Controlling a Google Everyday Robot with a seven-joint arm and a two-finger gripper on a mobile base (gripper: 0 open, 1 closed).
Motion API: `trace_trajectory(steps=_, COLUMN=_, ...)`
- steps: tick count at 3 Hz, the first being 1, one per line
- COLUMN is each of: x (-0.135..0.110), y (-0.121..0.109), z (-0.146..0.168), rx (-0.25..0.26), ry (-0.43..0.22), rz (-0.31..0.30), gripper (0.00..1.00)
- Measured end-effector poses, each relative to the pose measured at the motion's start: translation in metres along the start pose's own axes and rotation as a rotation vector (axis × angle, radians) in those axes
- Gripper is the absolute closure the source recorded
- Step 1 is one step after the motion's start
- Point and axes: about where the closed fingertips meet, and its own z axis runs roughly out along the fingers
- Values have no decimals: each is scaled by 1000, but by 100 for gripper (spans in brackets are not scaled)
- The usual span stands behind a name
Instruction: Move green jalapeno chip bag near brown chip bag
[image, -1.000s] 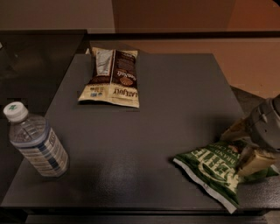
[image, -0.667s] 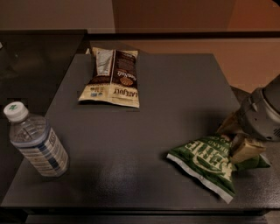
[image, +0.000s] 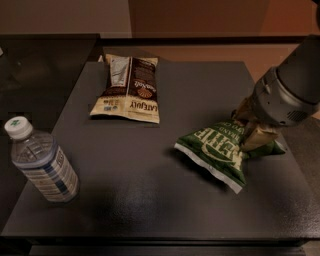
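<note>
I have the green jalapeno chip bag in my gripper. Next, I release it on the dark table (image: 183, 94), close beside the brown chip bag.
The green jalapeno chip bag (image: 216, 150) is at the right of the dark table (image: 150, 205), its white sealed edge pointing to the front. My gripper (image: 249, 127) comes in from the right and is shut on the bag's right end, with tan fingers (image: 258, 137) on either side of it. The bag's left end casts a shadow, so it seems to hang slightly above the surface. The brown chip bag (image: 131, 88) lies flat at the table's back, left of centre, well apart from the green bag.
A clear water bottle (image: 42, 166) with a white cap lies at the table's front left. A darker surface (image: 45, 65) adjoins the table at the back left. The table's right edge is close under my arm.
My gripper has carried the green bag leftward and toward the back, closer to the brown bag. The brown bag and the bottle have not moved.
</note>
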Motion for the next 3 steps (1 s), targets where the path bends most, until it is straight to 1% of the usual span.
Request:
trace_trajectory(steps=1, x=-18, y=-36, z=1, rx=44, ry=-15, rz=-71, gripper=100)
trace_trajectory(steps=2, x=-31, y=-70, z=6, rx=88, ry=-34, rz=-118, gripper=100)
trace_trajectory(steps=3, x=-40, y=-104, z=13, rx=120, ry=-56, rz=-141, gripper=100)
